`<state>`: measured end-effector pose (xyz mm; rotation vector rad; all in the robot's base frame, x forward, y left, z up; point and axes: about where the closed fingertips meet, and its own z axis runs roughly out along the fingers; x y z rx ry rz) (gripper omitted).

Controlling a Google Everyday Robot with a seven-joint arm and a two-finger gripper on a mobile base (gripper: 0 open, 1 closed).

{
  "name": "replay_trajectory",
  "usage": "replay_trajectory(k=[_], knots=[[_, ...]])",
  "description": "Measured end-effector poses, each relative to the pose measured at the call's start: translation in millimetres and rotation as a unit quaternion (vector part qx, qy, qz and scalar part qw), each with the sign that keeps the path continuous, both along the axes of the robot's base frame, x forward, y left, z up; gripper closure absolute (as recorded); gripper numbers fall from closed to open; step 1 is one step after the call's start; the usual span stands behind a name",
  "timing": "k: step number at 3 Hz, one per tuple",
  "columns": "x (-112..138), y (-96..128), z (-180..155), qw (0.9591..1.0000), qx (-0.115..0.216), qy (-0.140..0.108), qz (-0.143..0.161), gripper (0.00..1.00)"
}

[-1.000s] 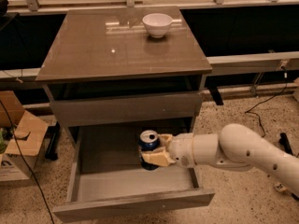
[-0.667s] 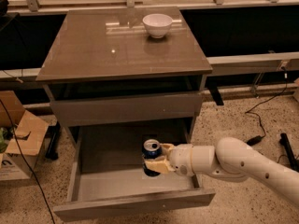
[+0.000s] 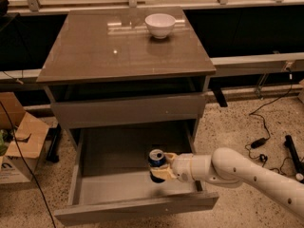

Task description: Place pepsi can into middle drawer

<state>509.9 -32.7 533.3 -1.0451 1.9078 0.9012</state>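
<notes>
Next, I set the pepsi can down with my gripper on the middle drawer's bottom, near its centre [image 3: 151, 179] and toward the front of the drawer.
The pepsi can [image 3: 156, 159], dark blue with a silver top, stands upright inside the pulled-out middle drawer [image 3: 123, 186], toward its right front. My gripper [image 3: 161, 167] comes in from the right on a white arm and its tan fingers are shut around the can's lower body. The can's base is at or just above the drawer floor; I cannot tell which. The drawer is wide, shallow and open toward me, with its plain front at the bottom of the view.
A white bowl [image 3: 160, 24] sits on the cabinet top [image 3: 114, 51] at the back. A closed drawer front [image 3: 128, 109] is above the open drawer. A cardboard box [image 3: 19, 141] stands at the left. Cables and a power brick [image 3: 259, 142] lie on the floor at the right.
The gripper with the can has moved lower and toward the drawer's front, down into the drawer. The arm has followed, dropping lower at the right.
</notes>
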Motion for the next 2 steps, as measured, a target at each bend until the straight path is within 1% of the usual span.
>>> replay_trajectory(k=[1,2], knots=[[21.0,-9.6,-35.4,0.9998,-0.016,0.010,-0.005,1.00],[22.9,-10.9,-37.6,0.9998,-0.017,0.011,-0.006,1.00]])
